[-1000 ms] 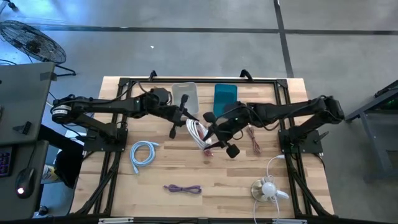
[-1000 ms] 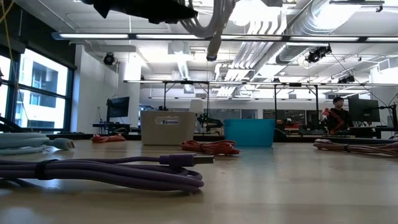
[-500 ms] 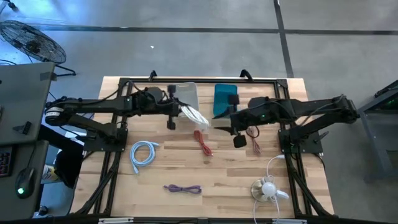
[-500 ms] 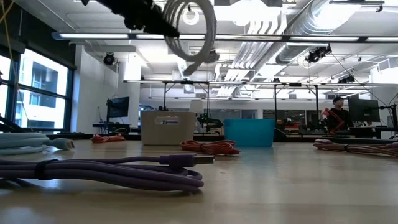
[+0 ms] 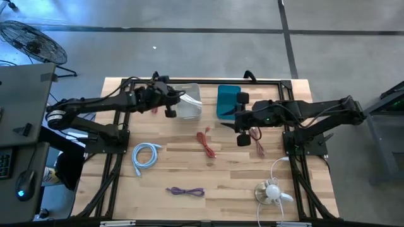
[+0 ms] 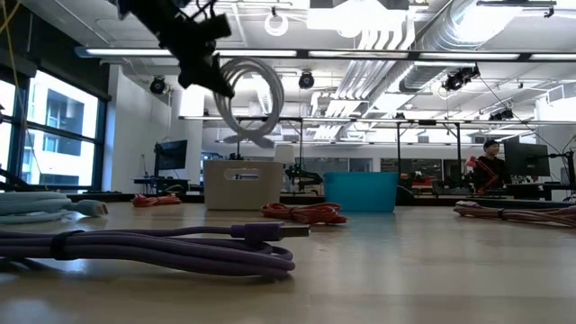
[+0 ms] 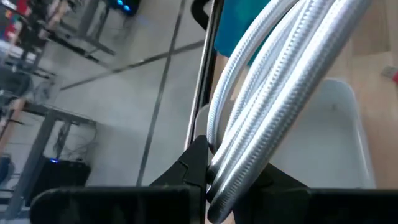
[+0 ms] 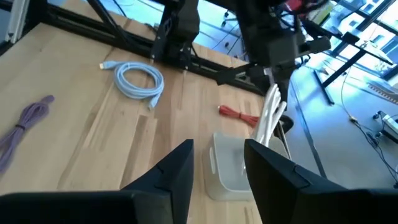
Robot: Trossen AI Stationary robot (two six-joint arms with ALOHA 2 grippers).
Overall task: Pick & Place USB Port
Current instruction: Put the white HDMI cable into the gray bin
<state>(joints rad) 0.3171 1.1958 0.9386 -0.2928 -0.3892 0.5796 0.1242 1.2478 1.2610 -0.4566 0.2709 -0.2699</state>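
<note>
Next, my left gripper releases the white braided cable on the bottom of the white bin [image 5: 189, 109] [image 7: 320, 143] next to the teal bin.
A coil of white braided cable [image 6: 245, 97] hangs in the air with my left gripper [image 6: 203, 65] shut on it, over the middle of the white bin [image 5: 192, 106] at the table's far side. The left wrist view shows the cable strands [image 7: 280, 81] running out over the bin [image 7: 329, 143]. My right gripper [image 5: 240, 121] stands open with nothing between its fingers [image 8: 180, 168], just in front of the teal bin [image 5: 227, 98]. My left gripper pinches several strands of the coil [image 7: 231, 179] together between its two fingers, at the coil's left side. The fingers slant downward toward the far edge. The coil sticks out to the right of them as a loop [image 6: 256, 126], clear of the table and the bin.
On the table lie a red cable [image 5: 205, 144], a second reddish cable [image 5: 257, 142], a light blue coil [image 5: 145, 154], a purple cable [image 5: 185, 191] and a small white fan [image 5: 273, 191]. A black frame [image 5: 202, 82] runs along the far edge behind the bins.
My left gripper has carried the white coil from the table's middle toward the far edge and left, turning as it went, to above the white bin. My right gripper has drawn back from the coil, up and toward the right, to beside the teal bin. The red cable is uncovered.
</note>
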